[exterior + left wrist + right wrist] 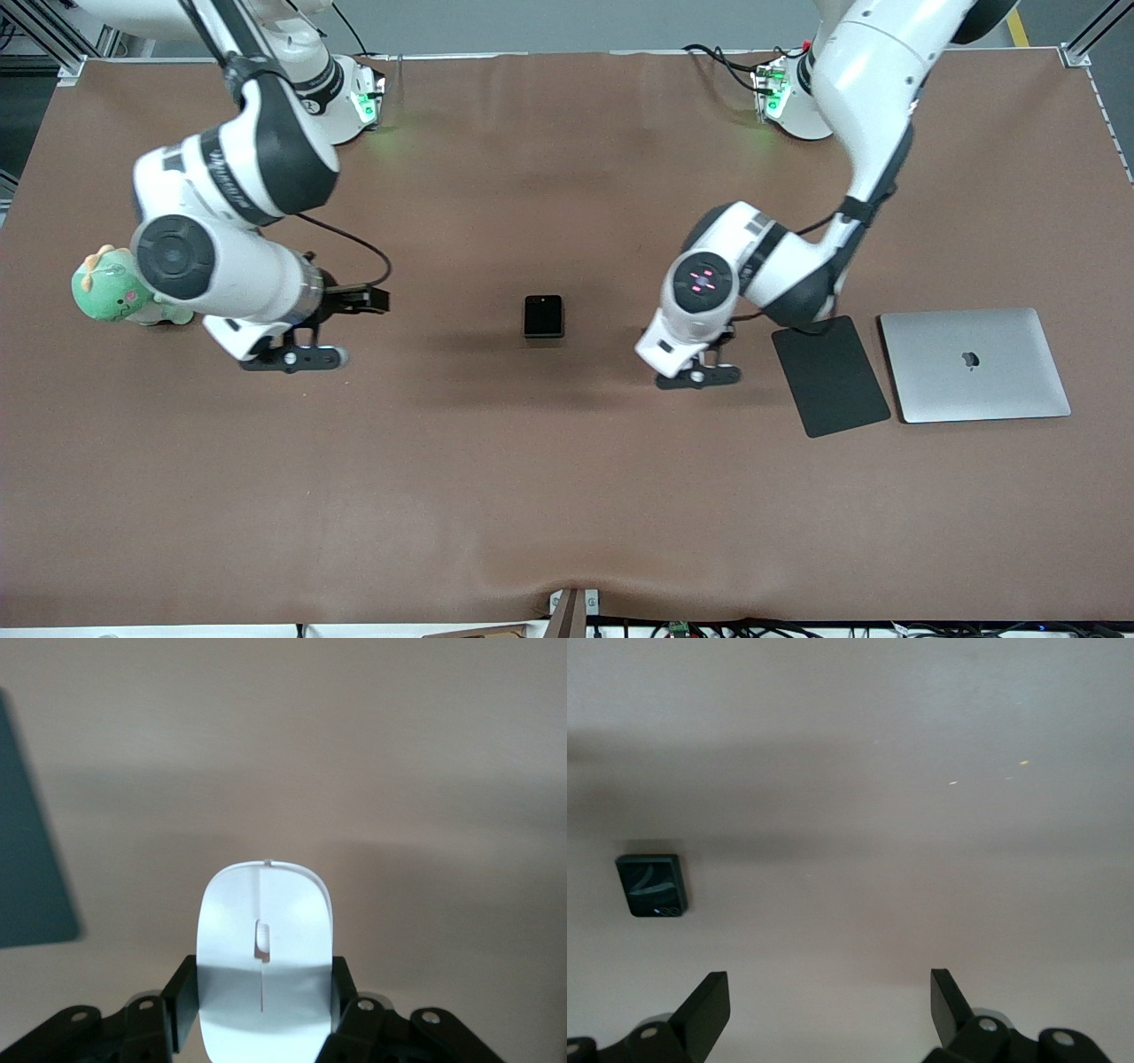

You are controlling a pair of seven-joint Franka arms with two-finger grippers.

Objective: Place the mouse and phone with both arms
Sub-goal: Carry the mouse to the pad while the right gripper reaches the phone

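Observation:
The robot's left gripper needs to release the white mouse on the middle of the dark grey pad (834,381) next to the laptop.
The white mouse (264,921) sits between the black fingers (177,1001) of my left gripper (264,985), which is shut on its sides. In the front view the left gripper (698,376) hangs low over the brown table beside the dark pad, and its hand hides the mouse. The black phone (543,316) lies flat mid-table between the two grippers. It also shows in the right wrist view as the phone (651,885), off to one side of the fingers. My right gripper (297,357) is open over bare table toward the right arm's end, and the right gripper (830,992) holds nothing.
A dark grey pad (830,375) lies beside the left gripper, toward the left arm's end, with a closed silver laptop (974,365) next to it. The pad (27,859) also shows in the left wrist view. A green plush toy (111,288) sits by the right arm's elbow.

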